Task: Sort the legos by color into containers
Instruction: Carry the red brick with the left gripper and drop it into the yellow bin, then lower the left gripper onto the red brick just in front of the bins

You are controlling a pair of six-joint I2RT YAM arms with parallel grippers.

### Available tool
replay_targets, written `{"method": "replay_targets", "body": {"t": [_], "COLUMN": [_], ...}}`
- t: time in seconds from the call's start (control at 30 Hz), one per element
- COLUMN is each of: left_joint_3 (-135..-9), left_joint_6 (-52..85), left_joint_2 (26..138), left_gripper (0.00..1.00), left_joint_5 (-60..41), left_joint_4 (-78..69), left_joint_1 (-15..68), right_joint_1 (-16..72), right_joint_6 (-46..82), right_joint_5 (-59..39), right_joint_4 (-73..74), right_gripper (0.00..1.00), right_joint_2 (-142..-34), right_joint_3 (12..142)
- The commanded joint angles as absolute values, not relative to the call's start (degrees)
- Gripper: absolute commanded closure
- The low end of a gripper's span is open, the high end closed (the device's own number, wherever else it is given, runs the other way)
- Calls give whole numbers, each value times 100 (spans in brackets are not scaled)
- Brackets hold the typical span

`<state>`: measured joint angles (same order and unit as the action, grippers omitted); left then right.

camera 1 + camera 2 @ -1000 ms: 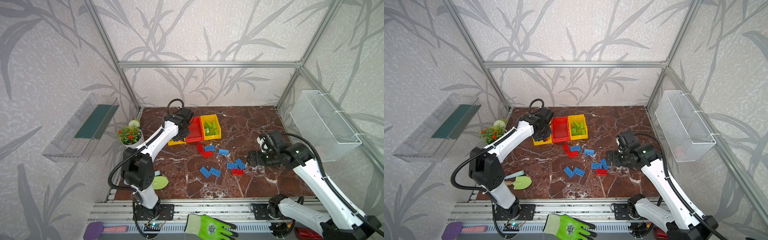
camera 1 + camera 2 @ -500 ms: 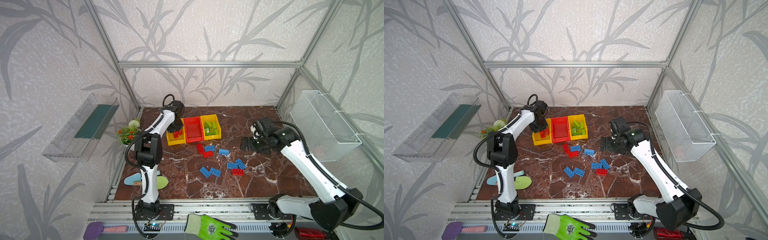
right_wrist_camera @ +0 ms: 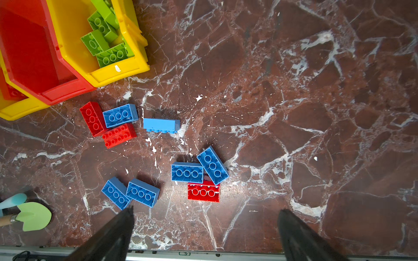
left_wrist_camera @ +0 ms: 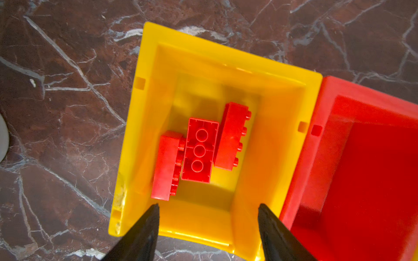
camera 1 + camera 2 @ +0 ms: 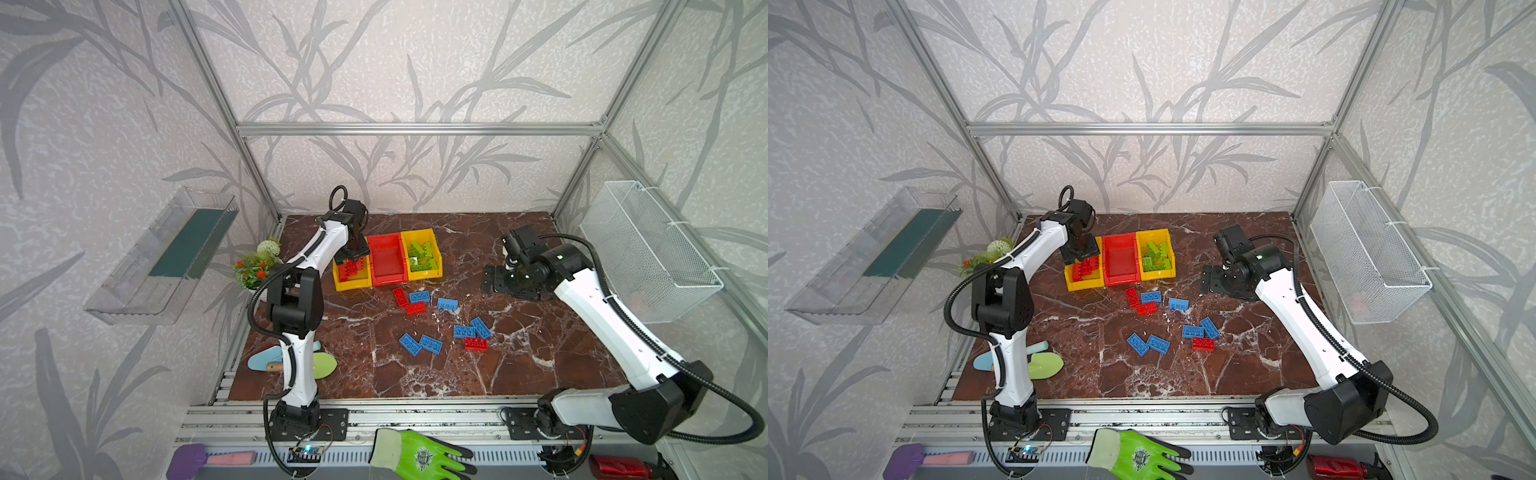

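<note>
The loose red lego nearest the red bin goes with the other red legos, so my left gripper closes next on its long sides (image 5: 400,297).
Three joined containers stand at the back of the table: a left yellow bin (image 5: 352,284), a red bin (image 5: 389,281) and a right yellow bin (image 5: 424,274). My left gripper (image 4: 208,204) hovers open over the left yellow bin (image 4: 135,140), nothing between its fingers. Three red legos (image 4: 200,150) lie inside it. Green legos (image 5: 420,253) fill the right yellow bin. Several blue legos (image 5: 430,344) and three red legos (image 5: 475,343) lie loose on the marble. My right gripper (image 5: 494,282) hangs open to the right of the bins, above bare table.
A potted plant (image 5: 255,266) stands at the left edge. Two toy shovels (image 5: 324,365) lie by the left arm's base. A clear tray (image 5: 166,257) hangs on the left wall, a wire basket (image 5: 648,249) on the right. A green glove (image 5: 419,455) lies in front.
My left gripper has opened over the left yellow bin and a red lego now lies in it. My right arm has pulled back and away from the loose legos.
</note>
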<state>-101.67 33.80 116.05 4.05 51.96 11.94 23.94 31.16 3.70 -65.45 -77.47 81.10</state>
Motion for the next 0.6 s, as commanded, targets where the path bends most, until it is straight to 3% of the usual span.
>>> {"method": "replay_targets", "body": {"t": [0.0, 0.23, 0.57], "left_joint_3": [-9741, -8774, -8324], "left_joint_6": [3210, 3816, 4437], "left_joint_2": [10825, 9916, 9419], "left_gripper": [31, 31, 30], "left_joint_5": [287, -341, 182], "left_joint_4": [4667, 4309, 4447], "left_joint_1": [1246, 1414, 2597], "right_joint_1": [2417, 2417, 2423], "right_joint_6": [2978, 2754, 2765], "right_joint_5": [679, 953, 277], "right_joint_4": [-6930, -7192, -7152], "right_gripper": [1, 1, 1], "right_joint_2": [-7834, -7669, -6624], "right_joint_3": [8276, 8132, 7600]}}
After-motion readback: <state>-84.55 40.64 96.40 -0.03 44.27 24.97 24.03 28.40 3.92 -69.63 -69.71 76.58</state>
